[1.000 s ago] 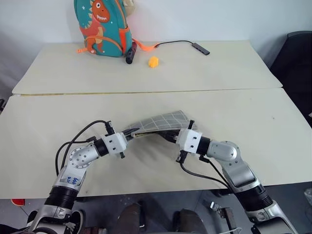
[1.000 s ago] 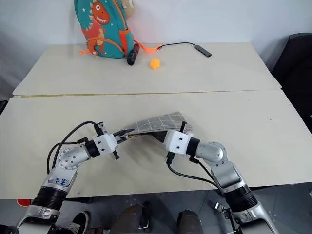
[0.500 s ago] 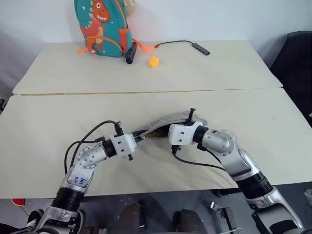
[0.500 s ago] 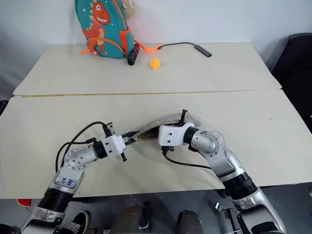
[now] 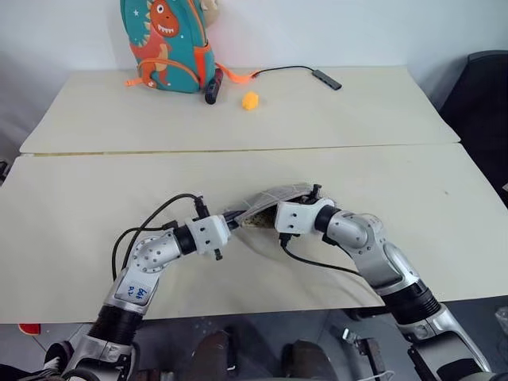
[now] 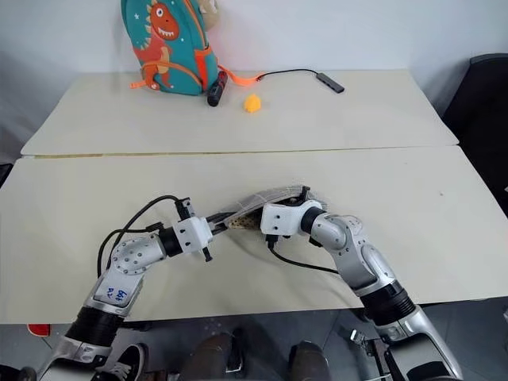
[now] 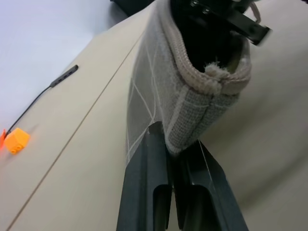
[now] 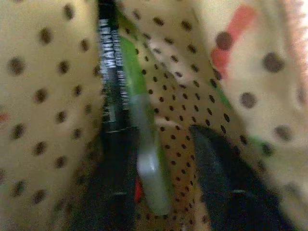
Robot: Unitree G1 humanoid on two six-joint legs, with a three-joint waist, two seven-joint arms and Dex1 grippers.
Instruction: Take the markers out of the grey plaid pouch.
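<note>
The dark marker lies against a finger of my right gripper, outside that gripper's gap, so next my right gripper opens, moves across and closes around the marker's lettered body (image 8: pixel 113 79) first.
The grey plaid pouch (image 5: pixel 279 193) is held up off the near table between my two arms, its mouth open. My left gripper (image 5: pixel 232 221) is shut on the pouch's end seam (image 7: pixel 185 130), its fingers (image 7: pixel 149 159) pinching the fabric. My right gripper (image 8: pixel 156 144) is inside the pouch, among the dotted tan lining (image 8: pixel 43 96), and is open. A light green marker (image 8: pixel 132 72) lies between its fingers (image 8: pixel 219 178). A dark barrel with white lettering (image 8: pixel 109 82) lies beside the green marker. A bit of red shows under them.
On the far table stand a teal dinosaur backpack (image 5: pixel 167 40), a dark stubby cylinder (image 5: pixel 213 87), an orange block (image 5: pixel 250 100) and a black cable with a hub (image 5: pixel 325 78). A seam (image 5: pixel 238 149) joins the two tables. A dark chair (image 5: pixel 486 87) stands at the right.
My right gripper has rolled and pushed forward from beside the pouch into its mouth. The pouch is still held up between my grippers. My left hand has shifted a little to the right.
</note>
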